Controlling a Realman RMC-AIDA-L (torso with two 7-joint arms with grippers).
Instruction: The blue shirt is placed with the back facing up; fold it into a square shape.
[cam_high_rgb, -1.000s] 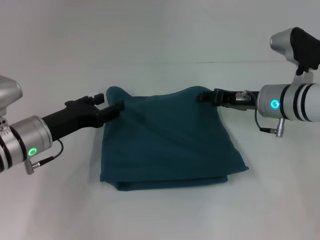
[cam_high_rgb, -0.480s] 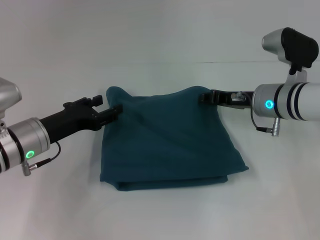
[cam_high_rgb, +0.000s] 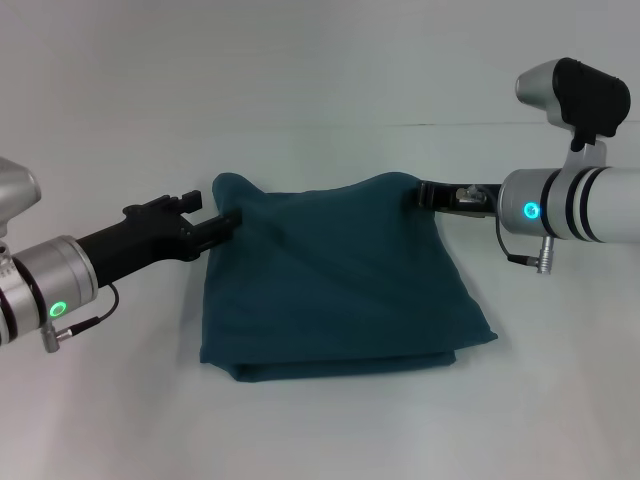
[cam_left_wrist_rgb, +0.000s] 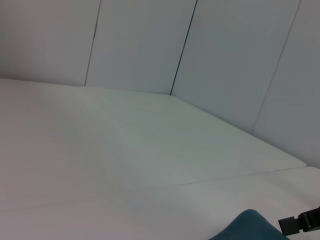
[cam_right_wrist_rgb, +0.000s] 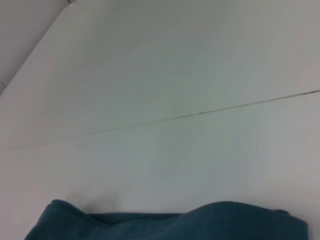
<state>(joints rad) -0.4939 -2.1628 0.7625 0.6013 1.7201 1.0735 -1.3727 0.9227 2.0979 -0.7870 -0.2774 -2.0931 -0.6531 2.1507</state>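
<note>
I need to grab more cloth with my right gripper at the far corner (cam_high_rgb: 397, 194) of the blue shirt and pull it farther back, as the shirt's side slants in toward that corner.
The blue shirt (cam_high_rgb: 335, 285) lies folded into a rough square on the white table, plain side up, with its layered edges toward me. My left gripper (cam_high_rgb: 232, 218) is at the shirt's far left corner, open and held above the cloth. At the far right corner my right gripper (cam_high_rgb: 412, 194) is nearly closed, level with a raised fold. The left wrist view catches a bump of the shirt (cam_left_wrist_rgb: 247, 227) and the right gripper's tip (cam_left_wrist_rgb: 300, 224) beyond it. Only the shirt's far edge (cam_right_wrist_rgb: 175, 222) appears in the right wrist view.
The white table (cam_high_rgb: 320, 70) stretches all around the shirt, with a thin seam (cam_high_rgb: 500, 124) running across behind it. Pale wall panels (cam_left_wrist_rgb: 150, 40) stand beyond the table.
The left gripper has drawn slightly outward from the shirt's far left corner. The right arm moved a little left. The shirt has kept its shape and place.
</note>
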